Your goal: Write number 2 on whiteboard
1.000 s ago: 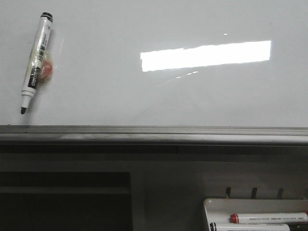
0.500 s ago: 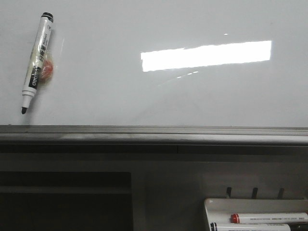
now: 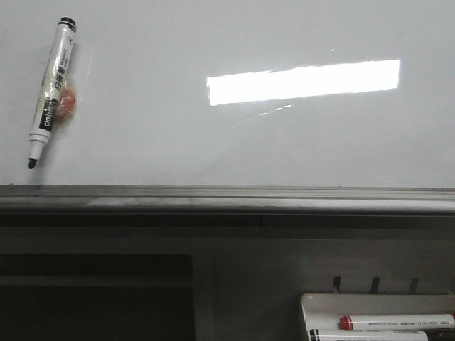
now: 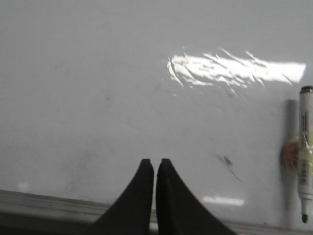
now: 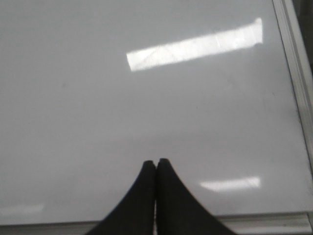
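Next, my left gripper will grab the black-tipped marker by its lower end (image 3: 40, 133) (image 4: 305, 195), below its orange-red magnet and just above its black tip.
The whiteboard (image 3: 234, 142) fills the upper front view, glossy and blank, with a grey metal ledge (image 3: 227, 199) along its lower edge. No number 2 shows on it. A black-tipped marker (image 3: 51, 89) with a white barrel and an orange-red magnet sticks to the board at the far left, tip down. It also shows in the left wrist view (image 4: 305, 154). My left gripper (image 4: 152, 161) is shut and empty in front of the board, well apart from the marker. My right gripper (image 5: 156, 161) is shut and empty in front of the blank board (image 5: 146, 107).
A small white marker tray (image 3: 377, 316) sits at the lower right below the ledge, holding a red-capped marker (image 3: 394, 322) and another marker. A faint dark smudge (image 4: 229, 164) marks the board. The board's metal frame edge (image 5: 296, 58) shows in the right wrist view.
The marker on the board has stayed in place in the front view. Nothing else has visibly changed.
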Available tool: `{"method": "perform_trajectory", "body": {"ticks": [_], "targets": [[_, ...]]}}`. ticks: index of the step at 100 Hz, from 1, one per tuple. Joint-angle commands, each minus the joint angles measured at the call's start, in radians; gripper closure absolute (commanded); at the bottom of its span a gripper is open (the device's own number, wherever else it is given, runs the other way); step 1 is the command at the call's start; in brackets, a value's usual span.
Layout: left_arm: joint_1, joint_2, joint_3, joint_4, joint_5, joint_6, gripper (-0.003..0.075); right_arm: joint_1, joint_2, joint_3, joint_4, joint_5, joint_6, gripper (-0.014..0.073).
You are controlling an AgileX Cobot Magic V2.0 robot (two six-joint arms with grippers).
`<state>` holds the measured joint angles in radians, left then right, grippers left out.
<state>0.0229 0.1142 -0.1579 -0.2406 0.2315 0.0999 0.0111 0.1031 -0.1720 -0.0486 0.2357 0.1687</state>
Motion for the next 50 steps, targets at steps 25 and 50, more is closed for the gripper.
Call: {"method": "perform_trajectory", "body": {"ticks": [25,50], "targets": [[-0.014,0.306,-0.275,0.003,0.191,0.101,0.0680,-0.001,0.281,-0.289,0.019,0.316,0.000,0.0654],[-0.117,0.447,-0.237,-0.188,-0.119,0.173,0.0216,-0.001,0.346,-0.287,0.049,0.315,0.000,0.0654]]}}
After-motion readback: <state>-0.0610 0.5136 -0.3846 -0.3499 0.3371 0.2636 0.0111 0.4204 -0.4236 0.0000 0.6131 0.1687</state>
